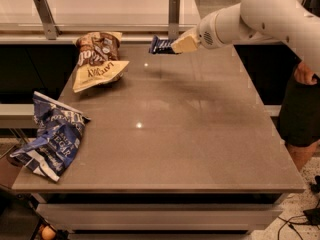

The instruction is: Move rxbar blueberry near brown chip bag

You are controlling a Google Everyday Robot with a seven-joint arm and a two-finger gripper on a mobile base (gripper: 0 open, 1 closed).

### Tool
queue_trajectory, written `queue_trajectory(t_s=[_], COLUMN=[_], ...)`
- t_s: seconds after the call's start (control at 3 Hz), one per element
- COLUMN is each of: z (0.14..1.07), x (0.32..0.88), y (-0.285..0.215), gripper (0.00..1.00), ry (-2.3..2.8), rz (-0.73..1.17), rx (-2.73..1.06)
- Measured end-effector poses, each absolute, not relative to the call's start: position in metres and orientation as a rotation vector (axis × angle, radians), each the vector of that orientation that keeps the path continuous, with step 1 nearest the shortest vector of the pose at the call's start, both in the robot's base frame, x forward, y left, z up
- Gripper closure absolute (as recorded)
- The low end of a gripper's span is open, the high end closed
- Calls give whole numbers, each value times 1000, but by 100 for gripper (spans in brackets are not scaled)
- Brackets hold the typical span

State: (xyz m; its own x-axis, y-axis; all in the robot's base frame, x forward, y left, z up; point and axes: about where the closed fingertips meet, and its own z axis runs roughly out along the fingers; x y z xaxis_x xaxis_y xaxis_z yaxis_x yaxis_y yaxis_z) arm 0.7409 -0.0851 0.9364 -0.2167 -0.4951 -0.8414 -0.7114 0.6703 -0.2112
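The rxbar blueberry will be set free from my gripper on the table (140, 66), beside the cream-yellow lower part of the brown chip bag.
The rxbar blueberry (161, 45), a small dark blue wrapper, hangs in the air above the far part of the table. My gripper (176, 46) is shut on its right end, with the white arm reaching in from the upper right. The brown chip bag (98, 60), brown on top and cream-yellow below with dark lettering, lies at the far left of the table. The bar is to the right of that bag and above the table, apart from it.
A large blue and white chip bag (51, 135) lies crumpled at the table's left edge. The grey table (185, 134) has a rail with two posts (173, 14) along its far side. A person (300, 104) stands at the right.
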Motion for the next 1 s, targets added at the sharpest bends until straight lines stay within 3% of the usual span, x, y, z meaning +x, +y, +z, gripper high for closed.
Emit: queue_trajectory(t_s=[1.0], z=[898], x=[772], y=[-24], gripper=[100], ry=[1963], rz=[219], rx=[-966])
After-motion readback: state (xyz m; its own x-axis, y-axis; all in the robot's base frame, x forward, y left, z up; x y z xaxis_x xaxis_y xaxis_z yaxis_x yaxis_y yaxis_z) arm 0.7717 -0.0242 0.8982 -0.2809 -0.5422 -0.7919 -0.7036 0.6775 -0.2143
